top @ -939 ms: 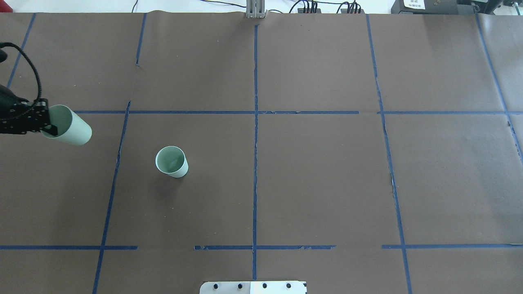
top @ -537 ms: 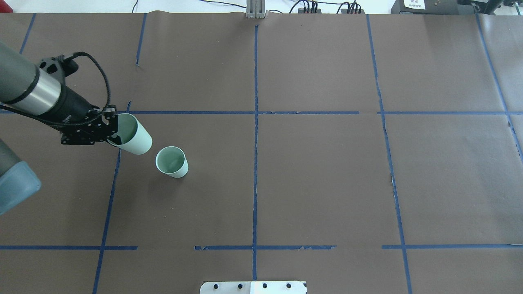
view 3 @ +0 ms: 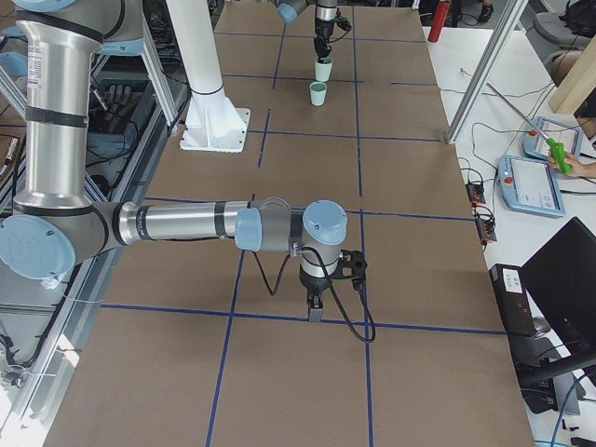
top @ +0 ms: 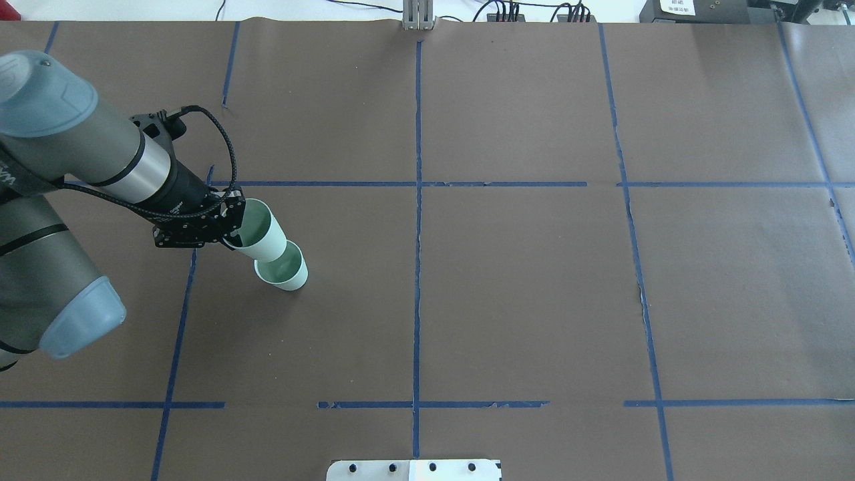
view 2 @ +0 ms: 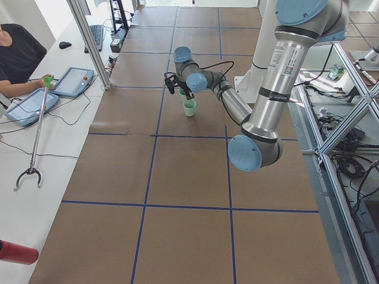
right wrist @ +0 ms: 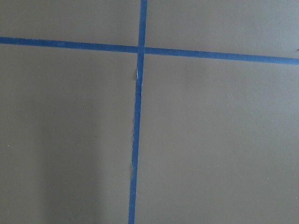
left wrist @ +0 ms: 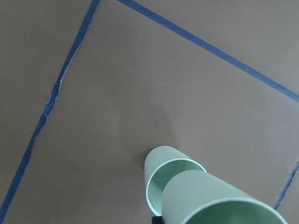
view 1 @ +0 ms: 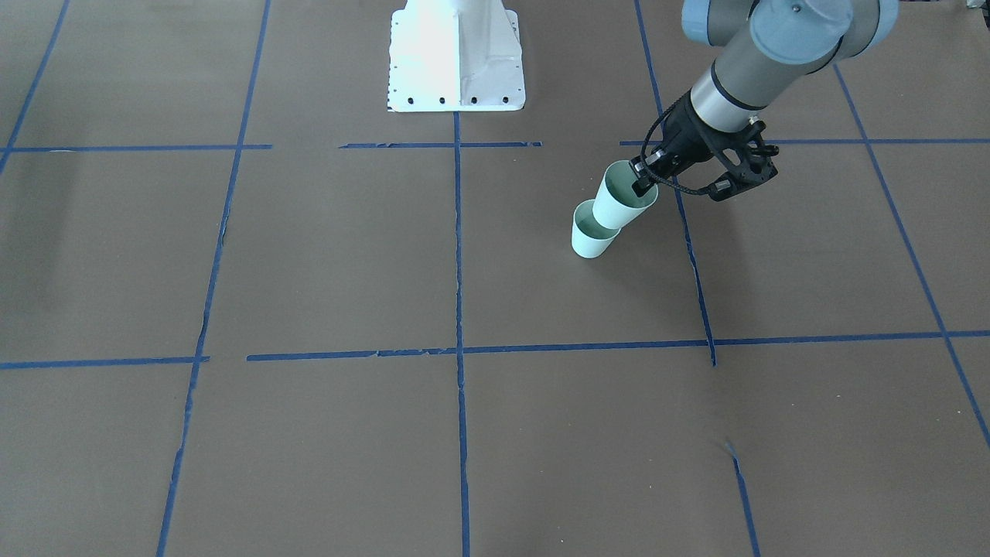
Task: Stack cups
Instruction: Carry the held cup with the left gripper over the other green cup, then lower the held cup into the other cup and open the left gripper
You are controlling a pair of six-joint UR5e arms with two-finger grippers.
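Note:
I should release the tilted cup from my left gripper inside the opening of the standing cup (view 1: 599, 219) (left wrist: 175, 187). The tilted cup's base is now at that mouth.
One pale mint-green cup (top: 288, 275) stands upright on the brown table cover, left of centre. It also shows in the front view (view 1: 592, 238) and the left wrist view (left wrist: 161, 175). My left gripper (top: 230, 230) is shut on the rim of the second cup (top: 262, 235), which it holds tilted. That cup's base is at the standing cup's mouth, as the front view (view 1: 621, 203) and the left wrist view (left wrist: 215, 200) also show. My right gripper (view 3: 315, 312) points down at the table far from the cups. I cannot tell whether it is open or shut.
The white robot base plate (view 1: 456, 58) sits at the table's robot-side edge. Blue tape lines (top: 417, 200) divide the brown cover into squares. Operators, tablets and a grabber stick (view 2: 37, 136) lie beyond the far side of the table.
My left arm has moved right from the table's left edge, carrying the tilted cup to the standing cup's mouth. The standing cup has not moved.

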